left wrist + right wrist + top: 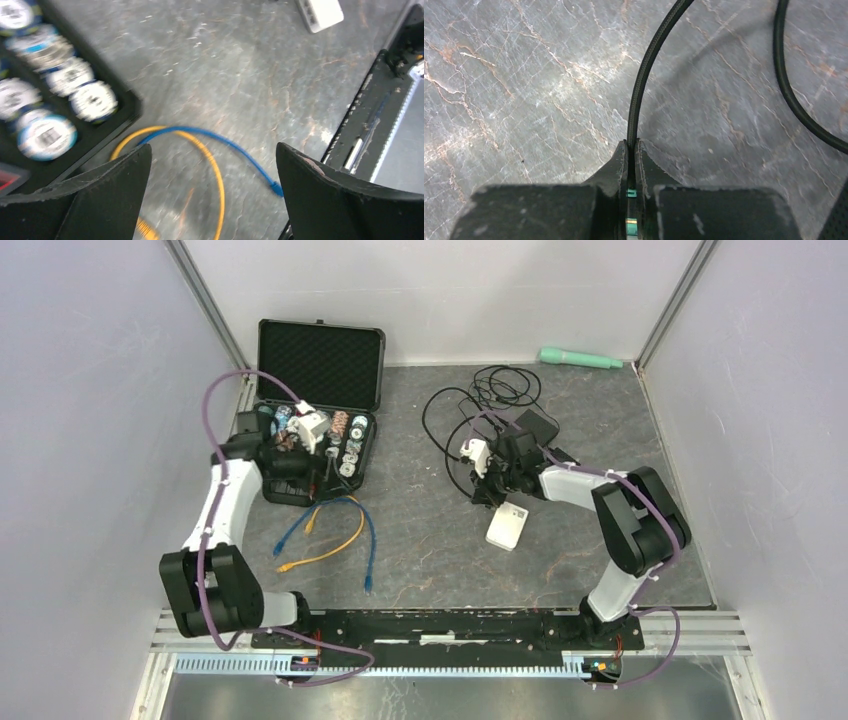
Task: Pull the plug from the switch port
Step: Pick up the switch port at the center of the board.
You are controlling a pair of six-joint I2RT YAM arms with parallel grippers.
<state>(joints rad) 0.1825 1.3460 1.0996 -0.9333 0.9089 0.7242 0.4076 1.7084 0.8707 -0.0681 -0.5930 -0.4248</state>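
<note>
The loose switch sits far away from my left gripper. Next, my right gripper takes a new grip on the black cable (632, 132) by its plug and brings the switch closer.
The white switch (507, 527) lies on the grey table just below my right gripper (487, 478); its ports show in the left wrist view (320, 12). My right gripper (631, 150) is shut on a black braided cable (644, 75), with a small teal piece (630, 192) pinched deeper between the jaws. The held cable end is plugged into the switch. My left gripper (212, 170) is open and empty, hovering over loose blue (235, 147) and yellow (215, 175) cables next to the case. It shows in the top view (322, 478) too.
An open black case (320, 410) with round parts stands at the back left. Black cables (470, 405) coil at the back centre with a black device (537, 427). A green cylinder (580, 359) lies by the back wall. Blue and yellow patch cables (330, 535) lie front left.
</note>
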